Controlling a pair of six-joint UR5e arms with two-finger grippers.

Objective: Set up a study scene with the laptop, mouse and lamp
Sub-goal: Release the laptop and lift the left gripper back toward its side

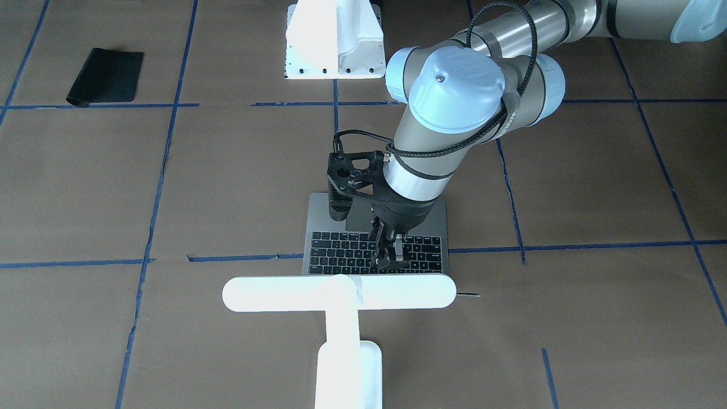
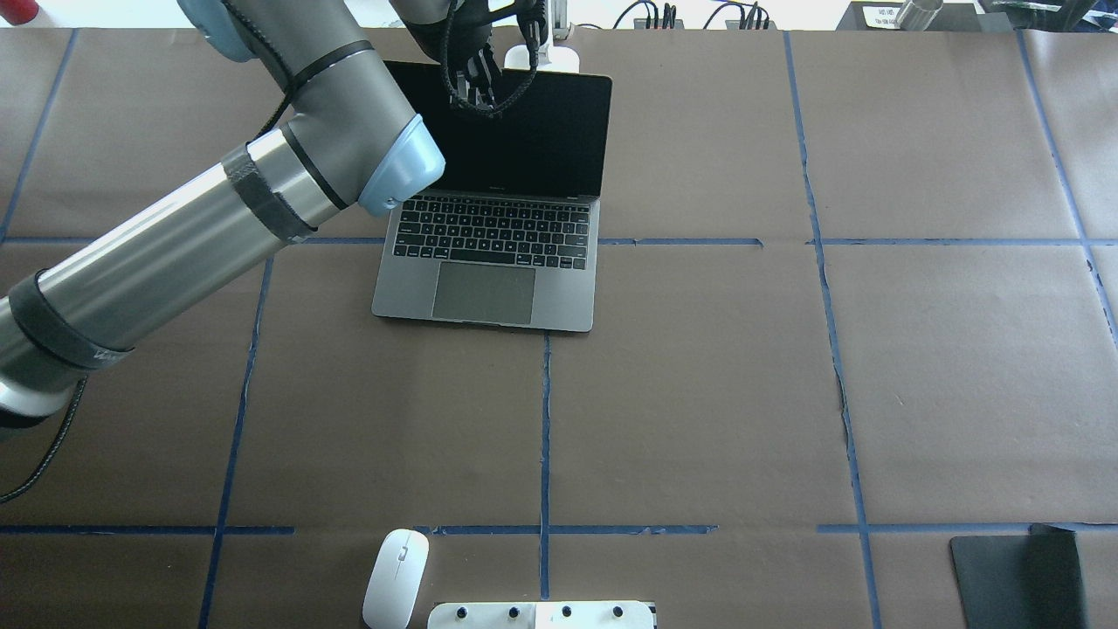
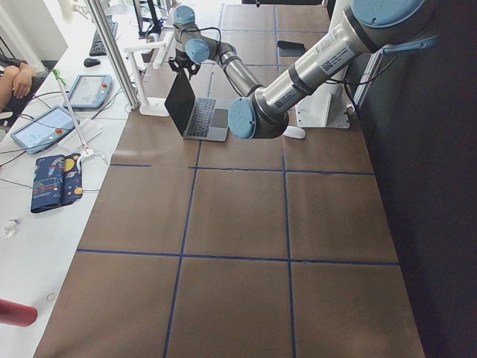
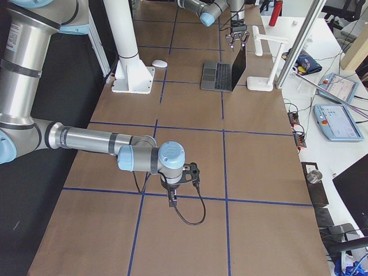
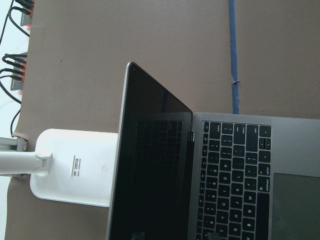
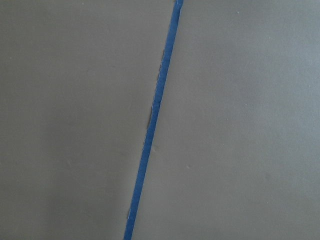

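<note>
Next, I close my right gripper on the curled edge [image 1: 81,87] of the black mat, near the table's corner.
The laptop [image 2: 493,262] stands open near the table's far edge, with its screen [image 5: 150,165] dark and upright. My left gripper [image 1: 391,255] hangs just above the screen's top edge [image 2: 479,83], fingers apart and empty. The white lamp [image 1: 339,292] stands right behind the laptop, its bar head over the lid and its base [image 5: 75,167] on the table. The white mouse [image 2: 396,577] lies at the near edge, left of the stand. My right gripper [image 4: 171,198] points down over bare table far from these; I cannot tell whether it is open or shut.
A blocky white stand [image 1: 335,40] with bolt holes sits at the robot's side of the table. A black mat [image 2: 1017,577] with one edge curled over lies at the near right corner. Blue tape lines [image 6: 152,120] cross the brown table. Tablets and cables lie beyond the far edge.
</note>
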